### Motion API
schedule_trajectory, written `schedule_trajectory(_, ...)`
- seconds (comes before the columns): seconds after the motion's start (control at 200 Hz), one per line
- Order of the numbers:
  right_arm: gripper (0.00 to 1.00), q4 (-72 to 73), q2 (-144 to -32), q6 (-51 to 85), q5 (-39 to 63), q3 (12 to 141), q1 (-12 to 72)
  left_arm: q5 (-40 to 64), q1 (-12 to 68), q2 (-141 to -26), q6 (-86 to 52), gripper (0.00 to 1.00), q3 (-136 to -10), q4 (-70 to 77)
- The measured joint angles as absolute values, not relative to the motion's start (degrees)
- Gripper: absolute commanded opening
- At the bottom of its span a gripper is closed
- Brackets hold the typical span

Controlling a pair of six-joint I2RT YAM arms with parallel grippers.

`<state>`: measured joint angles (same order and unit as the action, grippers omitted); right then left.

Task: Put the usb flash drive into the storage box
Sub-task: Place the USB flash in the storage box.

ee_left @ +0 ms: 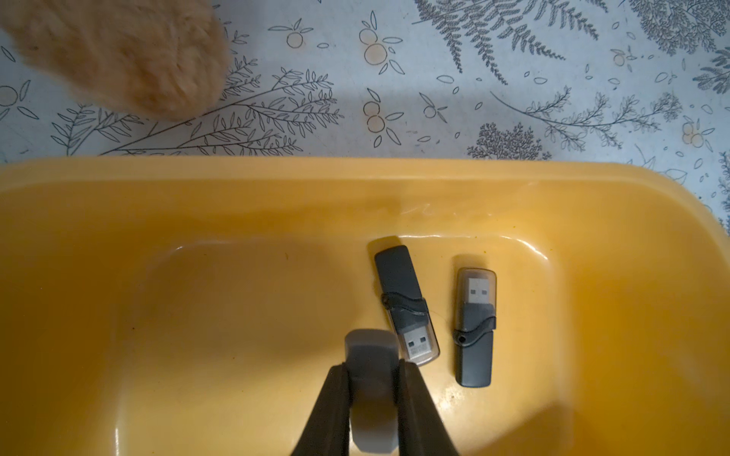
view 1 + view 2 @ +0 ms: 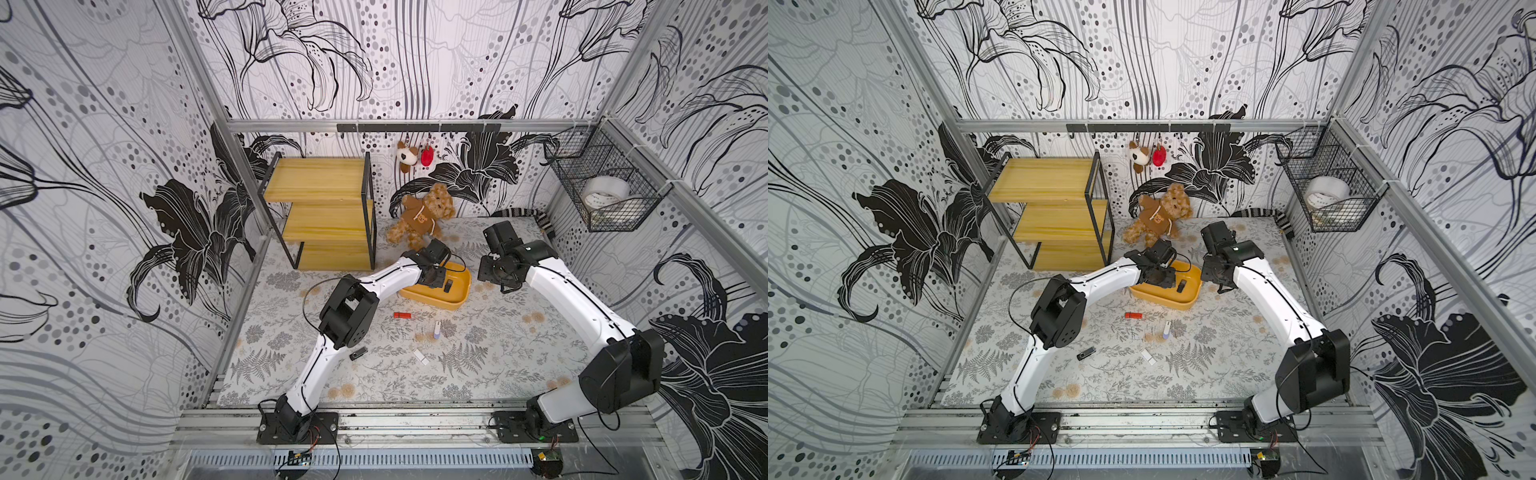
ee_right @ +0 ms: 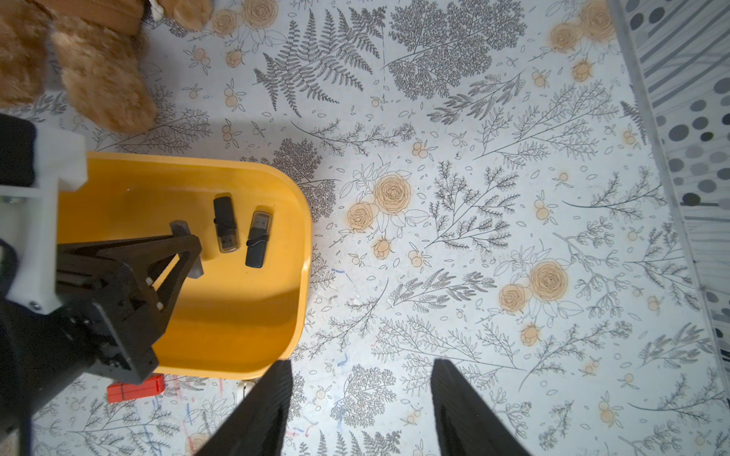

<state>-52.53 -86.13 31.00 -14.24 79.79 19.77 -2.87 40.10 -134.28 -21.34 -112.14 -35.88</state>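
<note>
My left gripper needs to let go of the grey USB flash drive on the yellow storage box's bottom beside the dark flash drives point(image 2: 430, 282) point(image 1: 354, 349).
In the left wrist view my left gripper point(image 1: 373, 365) is shut on a grey usb flash drive point(image 1: 371, 351), held just above the floor of the yellow storage box point(image 1: 355, 173). Two dark flash drives point(image 1: 399, 284) point(image 1: 474, 355) lie side by side on the box floor beside it. In both top views the left gripper point(image 2: 434, 280) reaches into the storage box point(image 2: 453, 306). My right gripper point(image 3: 361, 367) hangs open and empty over the patterned table, just off the box's rim point(image 3: 302, 221).
Loose on the table in front of the box lie a red drive point(image 2: 405, 315), a white-and-purple one point(image 2: 437, 330), a white one point(image 2: 420, 356) and a black one point(image 2: 358, 353). A teddy bear point(image 2: 424, 216) sits behind the box, a wooden shelf point(image 2: 324, 216) at back left, a wire basket point(image 2: 602, 187) on the right wall.
</note>
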Motion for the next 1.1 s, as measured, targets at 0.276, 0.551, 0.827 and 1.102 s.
schedule_trajectory(0.276,0.63,-53.01,-85.17,31.03,-14.44,78.35,19.77,-3.03,40.1,-136.2,-21.15,0.12,-115.39,-36.91)
schedule_trajectory(0.551,0.63,-52.93,-85.1,31.03,-14.41,77.82,19.77,-4.6,40.03,-136.99,-20.75,0.07,-115.39,-37.56)
schedule_trajectory(0.827,0.63,-52.95,-85.1,31.0,-14.39,77.45,19.77,-5.58,39.99,-138.39,-20.73,0.23,-116.66,-39.0)
schedule_trajectory(1.102,0.63,-52.82,-85.1,31.0,-14.37,77.21,19.77,-5.72,39.83,-138.61,-20.62,0.45,-117.3,-39.94)
